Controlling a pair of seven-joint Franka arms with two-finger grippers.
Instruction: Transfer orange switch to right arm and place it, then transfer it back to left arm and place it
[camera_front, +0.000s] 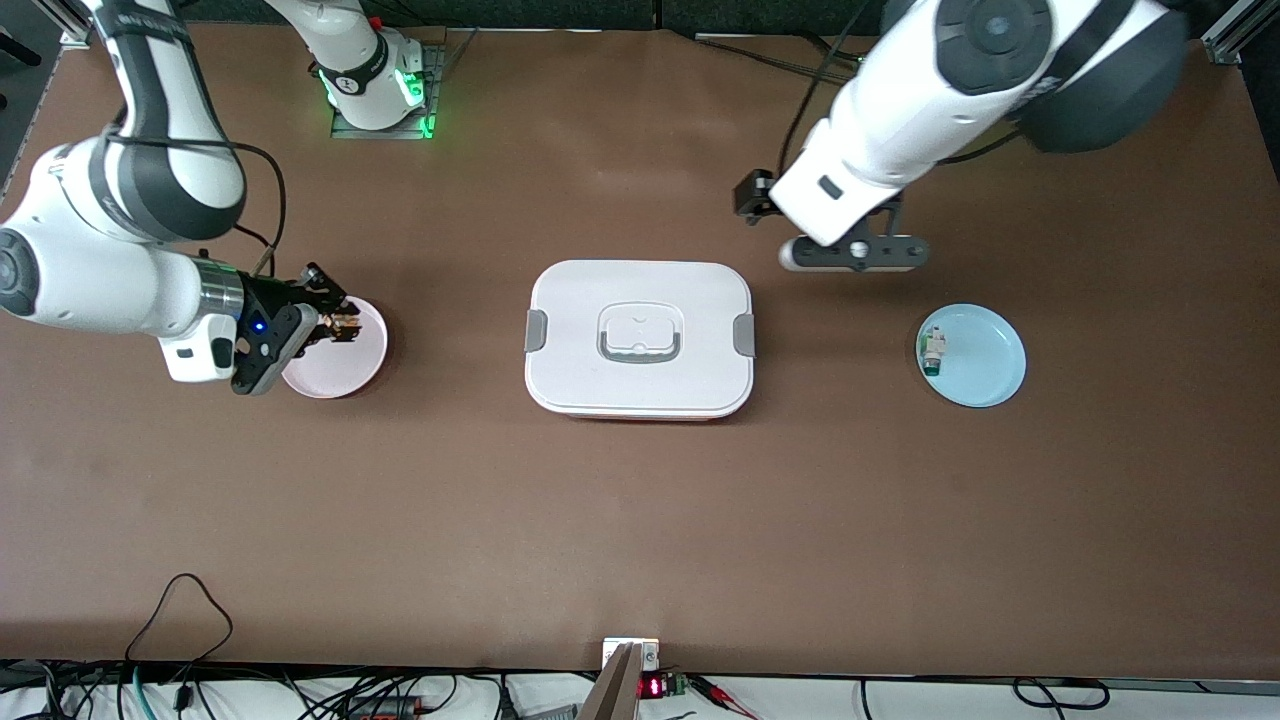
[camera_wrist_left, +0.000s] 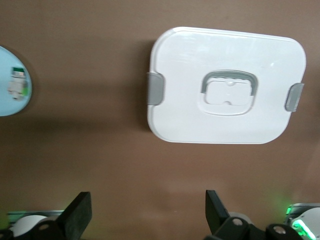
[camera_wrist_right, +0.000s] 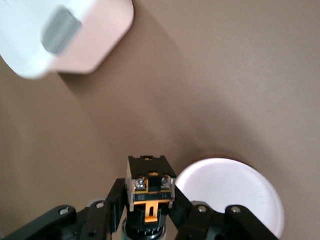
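I should set the orange switch down near the middle of the pink plate (camera_front: 347, 337) (camera_wrist_right: 216, 196) with my right gripper.
The orange switch (camera_wrist_right: 150, 189), a small black block with orange markings, sits clamped between my right gripper's (camera_wrist_right: 149, 200) fingers. In the front view this right gripper (camera_front: 338, 326) hangs over the pink plate (camera_front: 350, 362) with the switch (camera_front: 345, 325) in it. The white lidded box (camera_front: 640, 338) stands mid-table between the two plates. My left gripper (camera_wrist_left: 147, 216) is open and holds nothing, its fingers (camera_wrist_left: 78, 214) spread wide. It hovers over bare table (camera_front: 852, 252) beside the box (camera_wrist_left: 227, 85), toward the left arm's end.
A light blue plate (camera_front: 985, 358) toward the left arm's end carries a small white-grey part with a green tip (camera_front: 933, 352); both also show in the left wrist view, plate (camera_wrist_left: 6, 102) and part (camera_wrist_left: 18, 82). Cables run along the table edge nearest the front camera.
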